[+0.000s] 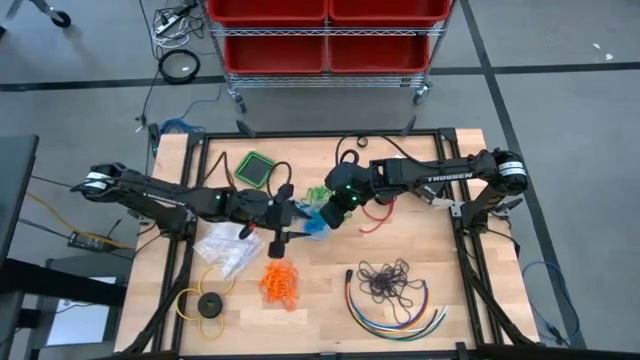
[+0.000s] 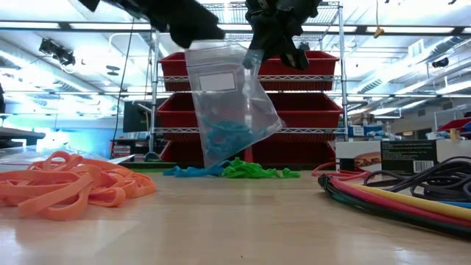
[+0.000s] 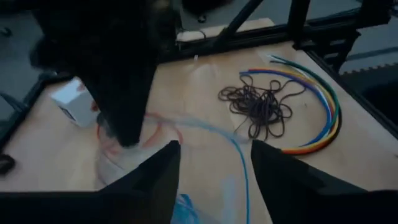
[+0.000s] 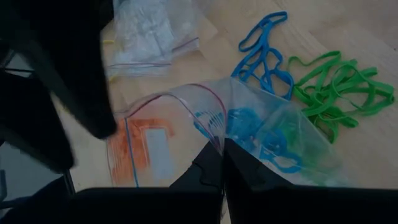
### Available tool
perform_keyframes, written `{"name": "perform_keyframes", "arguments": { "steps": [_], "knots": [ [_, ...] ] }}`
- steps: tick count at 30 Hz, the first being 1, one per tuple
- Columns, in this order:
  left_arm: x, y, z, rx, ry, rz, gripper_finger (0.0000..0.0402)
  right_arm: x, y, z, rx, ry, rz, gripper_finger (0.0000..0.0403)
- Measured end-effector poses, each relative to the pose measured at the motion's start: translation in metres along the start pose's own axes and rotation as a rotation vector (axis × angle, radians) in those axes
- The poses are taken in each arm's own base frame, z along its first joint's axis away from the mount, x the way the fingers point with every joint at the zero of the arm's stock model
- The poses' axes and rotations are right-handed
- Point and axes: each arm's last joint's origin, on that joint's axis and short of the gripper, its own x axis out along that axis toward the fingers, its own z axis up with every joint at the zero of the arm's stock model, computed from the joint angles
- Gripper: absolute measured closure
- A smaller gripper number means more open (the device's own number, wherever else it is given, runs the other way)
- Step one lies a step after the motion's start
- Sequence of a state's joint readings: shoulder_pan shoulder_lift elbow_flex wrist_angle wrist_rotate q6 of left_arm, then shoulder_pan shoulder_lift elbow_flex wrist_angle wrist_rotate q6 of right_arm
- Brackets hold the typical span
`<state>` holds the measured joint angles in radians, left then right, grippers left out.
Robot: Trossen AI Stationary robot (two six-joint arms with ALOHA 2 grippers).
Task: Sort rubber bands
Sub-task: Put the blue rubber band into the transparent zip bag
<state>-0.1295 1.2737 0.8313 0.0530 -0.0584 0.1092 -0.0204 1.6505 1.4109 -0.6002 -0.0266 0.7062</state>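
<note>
Next, I move my left gripper to the blue rubber bands (image 1: 304, 208) lying on the table beside the bag and close it on their outer part.
A clear zip bag (image 2: 228, 103) with blue rubber bands in its bottom hangs above the table's middle. My right gripper (image 4: 222, 149) is shut on it. My left gripper (image 3: 216, 162) is open at the bag's other top corner (image 2: 193, 46), its fingers on either side of the blue zip line (image 3: 244, 174). More blue bands (image 4: 261, 50) and the green bands (image 4: 336, 93) lie on the table under the bag. Nearer lie the orange bands (image 1: 280, 283) and the dark purple bands (image 1: 385, 280). My right gripper pinches the bag's open rim (image 4: 217, 134) between its two shut fingers, coming from above. The bag hangs below them, lifted clear of the table, mouth agape, with the blue bands sagging in its bottom. My left gripper stands around the bag's rim; whether it touches it, I cannot tell.
Curved multicoloured cables (image 1: 400, 315) lie near the front right, and a yellow ring with a black disc (image 1: 205, 303) front left. Spare clear bags (image 1: 228, 248) lie left of centre. A green square object (image 1: 254, 168) and a red band (image 1: 375, 215) sit farther back.
</note>
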Motion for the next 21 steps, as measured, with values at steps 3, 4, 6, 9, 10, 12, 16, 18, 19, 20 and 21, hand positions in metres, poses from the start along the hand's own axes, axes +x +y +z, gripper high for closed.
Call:
{"name": "perform_keyframes", "arguments": {
  "steps": [3,4,6,9,10,12,16,18,19,20,21],
  "knots": [
    [-0.010,0.002,0.003,0.041,0.048,0.016,0.0188,0.000,0.000,0.000,-0.001,0.000,0.000,0.0403],
    [-0.014,0.003,0.002,0.053,0.074,0.026,0.0189,0.000,0.000,0.000,-0.001,0.001,-0.001,0.0403],
    [-0.023,0.005,-0.002,0.072,0.147,0.050,0.0194,0.000,0.000,0.000,-0.001,0.001,0.000,0.0403],
    [-0.029,0.010,-0.013,0.074,0.251,0.069,0.0203,0.000,0.000,0.000,-0.001,0.001,-0.001,0.0403],
    [-0.030,0.010,-0.020,0.069,0.298,0.069,0.0206,0.000,0.000,0.000,-0.001,0.000,0.000,0.0403],
    [-0.030,0.013,-0.034,0.046,0.356,0.078,0.0212,0.000,0.000,0.000,-0.001,-0.001,0.000,0.0403],
    [-0.026,0.019,-0.067,0.005,0.417,0.112,0.0223,0.000,0.000,0.000,-0.002,-0.006,-0.003,0.0403],
    [-0.024,0.022,-0.085,-0.012,0.430,0.133,0.0228,0.000,0.001,-0.001,-0.004,-0.005,-0.002,0.0403],
    [-0.024,0.024,-0.093,-0.020,0.429,0.146,0.0231,0.000,0.001,-0.001,-0.004,-0.004,-0.002,0.0403],
    [-0.023,0.027,-0.101,-0.025,0.426,0.159,0.0233,0.000,0.001,-0.001,-0.004,-0.004,-0.002,0.0403],
    [-0.023,0.029,-0.109,-0.025,0.429,0.169,0.0235,0.000,0.001,-0.001,-0.005,-0.004,-0.002,0.0403]
  ]
}}
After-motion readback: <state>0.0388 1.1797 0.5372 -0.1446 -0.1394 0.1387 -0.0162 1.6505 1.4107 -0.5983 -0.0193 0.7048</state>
